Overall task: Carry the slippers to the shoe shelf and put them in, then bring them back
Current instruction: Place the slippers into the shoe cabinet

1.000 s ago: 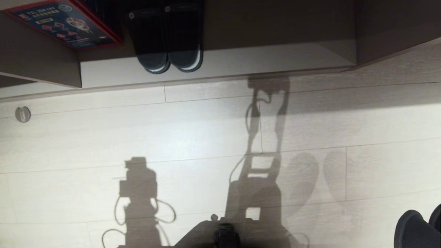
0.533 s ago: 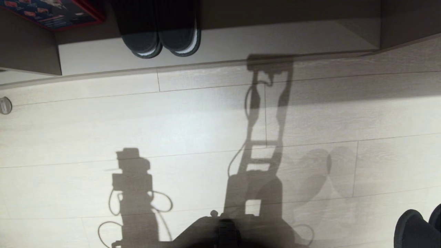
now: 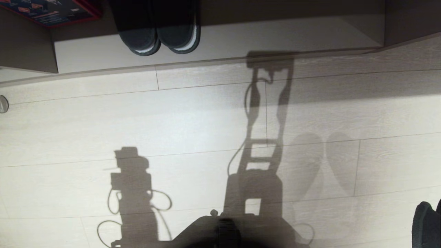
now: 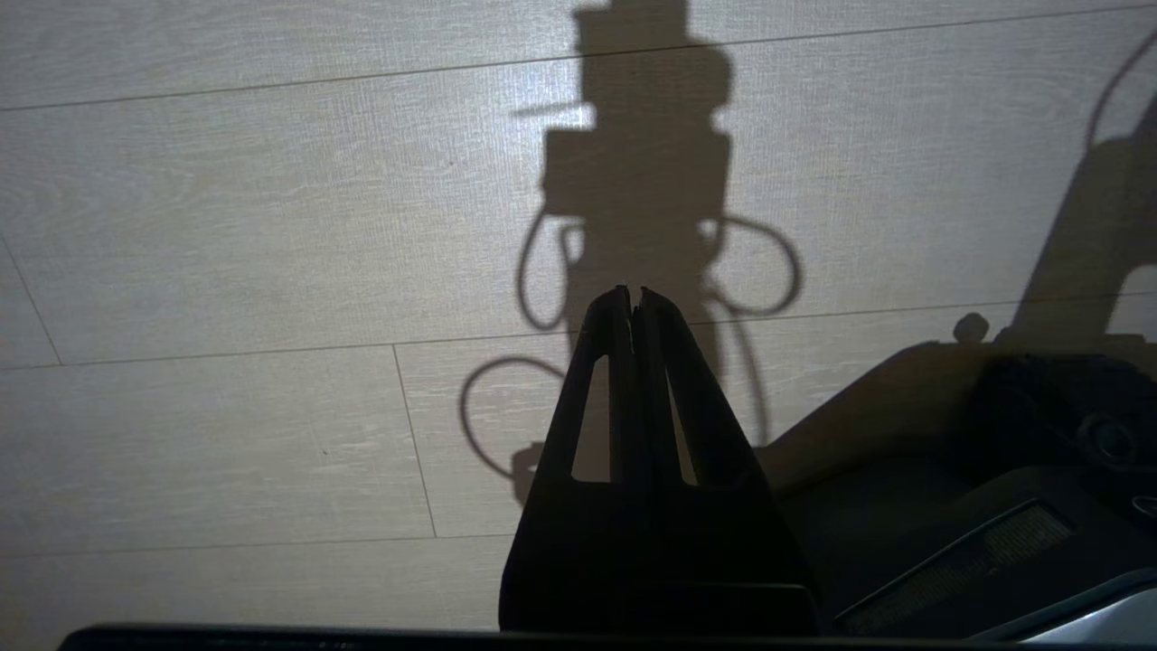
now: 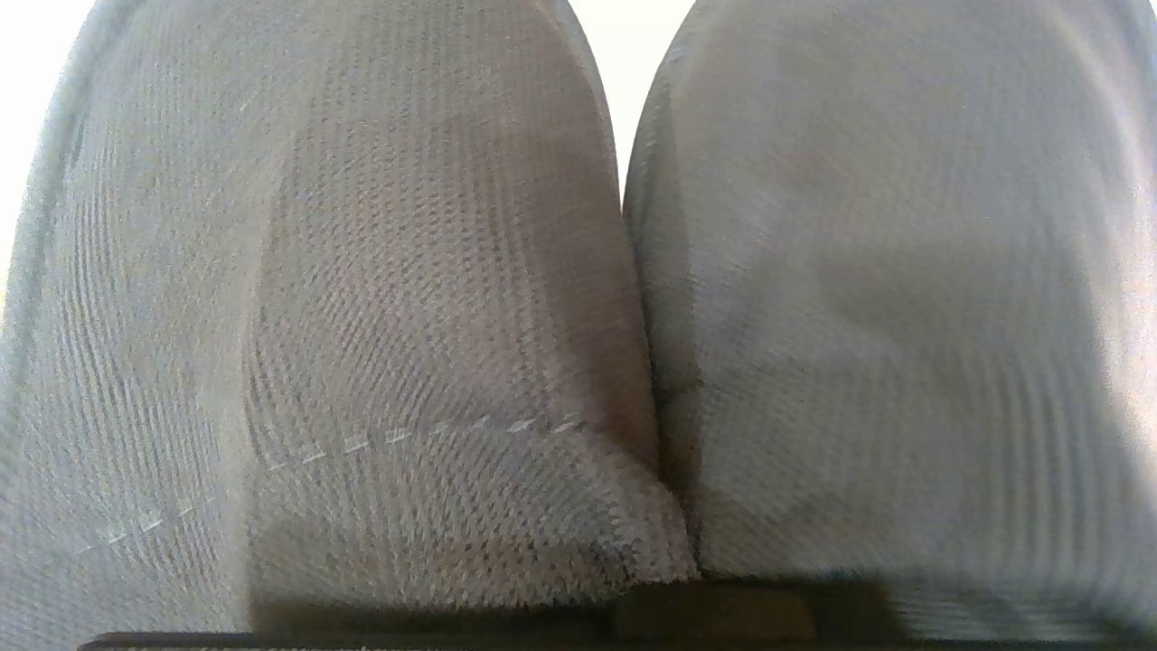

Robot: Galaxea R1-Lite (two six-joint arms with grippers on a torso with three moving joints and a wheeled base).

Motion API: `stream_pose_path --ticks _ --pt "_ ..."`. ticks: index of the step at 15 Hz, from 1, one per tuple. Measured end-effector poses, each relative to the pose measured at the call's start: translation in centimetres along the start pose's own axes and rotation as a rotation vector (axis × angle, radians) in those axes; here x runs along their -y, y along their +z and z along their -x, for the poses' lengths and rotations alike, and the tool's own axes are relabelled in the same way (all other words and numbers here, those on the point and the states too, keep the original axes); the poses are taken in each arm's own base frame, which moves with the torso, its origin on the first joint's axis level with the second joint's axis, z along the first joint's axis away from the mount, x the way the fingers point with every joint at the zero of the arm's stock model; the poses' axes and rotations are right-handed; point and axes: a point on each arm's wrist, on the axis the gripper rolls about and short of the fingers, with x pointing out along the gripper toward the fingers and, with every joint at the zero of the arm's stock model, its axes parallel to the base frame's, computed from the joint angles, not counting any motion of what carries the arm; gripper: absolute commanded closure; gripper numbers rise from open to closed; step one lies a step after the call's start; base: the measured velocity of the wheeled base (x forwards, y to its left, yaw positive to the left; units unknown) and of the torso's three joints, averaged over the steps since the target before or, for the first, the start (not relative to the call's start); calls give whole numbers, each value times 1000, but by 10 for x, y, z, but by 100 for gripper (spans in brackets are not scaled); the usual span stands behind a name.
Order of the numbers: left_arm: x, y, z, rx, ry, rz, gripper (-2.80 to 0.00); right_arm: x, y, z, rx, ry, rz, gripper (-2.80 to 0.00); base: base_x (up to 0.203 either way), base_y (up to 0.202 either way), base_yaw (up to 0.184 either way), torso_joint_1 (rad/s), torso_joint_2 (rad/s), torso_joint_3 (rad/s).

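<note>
The pale base board (image 3: 324, 32) has an end opposite the red-edged box. My right gripper needs to let go of the slippers on a higher shelf, well above the board and toward that end.
The slippers (image 5: 578, 298), grey-blue cloth, fill the right wrist view side by side with toes together. In the head view only a dark toe of the slippers (image 3: 426, 224) shows at the bottom right edge, off the floor, and their twin shadow falls on the boards. My right gripper is hidden behind the cloth, holding the pair. The shoe shelf (image 3: 275, 38) runs along the top of the head view, with a pale base board and an upright panel (image 3: 27, 51) on its left. My left gripper (image 4: 630, 294) hangs shut and empty over the floor.
A darker pair of slippers with white sole edges (image 3: 158, 31) sits in the shelf's left part, beside a red-edged box (image 3: 51, 10). A small round metal stop (image 3: 2, 103) is on the floor at the left edge. The robot's base (image 3: 224, 230) shows at the bottom.
The whole head view has shifted, so the shelf now sits higher and looks larger: the camera moved. The held slippers have slid further out at the bottom right.
</note>
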Motion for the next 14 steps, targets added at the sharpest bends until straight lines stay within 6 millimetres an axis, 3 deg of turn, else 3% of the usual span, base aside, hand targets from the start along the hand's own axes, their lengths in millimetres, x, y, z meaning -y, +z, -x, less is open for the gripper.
stream_pose_path --ticks 2,4,7,11,14 --pt "0 0 0 1 0 -2 0 2 26 -10 17 31 7 0 0 0 0 0 0 0" --pt "0 0 0 1 0 -2 0 6 52 -36 -7 62 14 0 0 0 0 0 0 0" --pt "0 0 0 1 -1 -3 0 12 92 -105 -22 114 46 0 0 0 0 0 0 0" --pt "0 0 0 1 -1 -4 0 10 139 -190 107 175 115 0 0 0 0 0 0 0" --pt "0 0 0 1 -1 -4 0 2 163 -229 217 210 136 0 0 0 0 0 0 0"
